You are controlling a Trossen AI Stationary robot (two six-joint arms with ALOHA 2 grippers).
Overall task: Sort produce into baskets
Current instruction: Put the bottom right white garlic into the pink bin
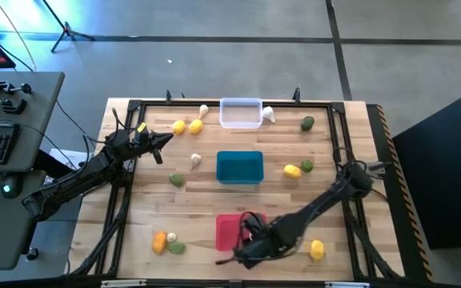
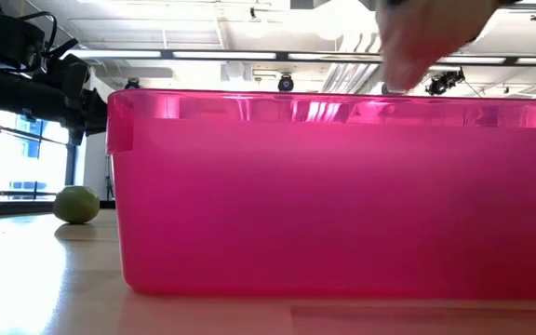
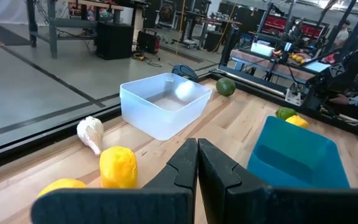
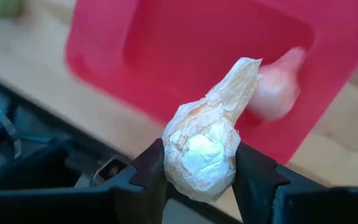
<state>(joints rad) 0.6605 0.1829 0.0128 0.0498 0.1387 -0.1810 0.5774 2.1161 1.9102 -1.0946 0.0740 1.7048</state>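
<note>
The robot's right gripper should set the whitish garlic bulb down inside the red basket (image 1: 252, 236) (image 4: 244, 78), next to the pinkish bulb.
My right gripper (image 1: 245, 242) hangs over the near end of the red basket (image 1: 229, 228) and is shut on a whitish garlic bulb (image 4: 204, 146). Another pinkish bulb (image 4: 277, 87) lies inside the red basket. Behind it stand the teal basket (image 1: 239, 167) and the clear basket (image 1: 240, 113). Yellow fruits (image 1: 187, 126), green lumps (image 1: 307, 122) and garlic bulbs (image 1: 195, 160) lie scattered on the table. My left gripper (image 1: 165, 140) waits shut at the far left, holding nothing. My right gripper pinches the garlic bulb's round body (image 4: 180, 167) between its two fingers, one on each side. The fingers come from above, pointing steeply down. The bulb is lifted clear above the red basket, its papery stem tip (image 4: 246, 67) pointing away from the fingers.
Near the front left lie an orange fruit (image 1: 159, 242), a small garlic bulb and a green lump (image 1: 176, 248). A yellow fruit (image 1: 317, 250) lies near the front right. A black rail frame (image 1: 338, 120) runs round the table. A lime (image 2: 75, 205) lies left of the red basket.
</note>
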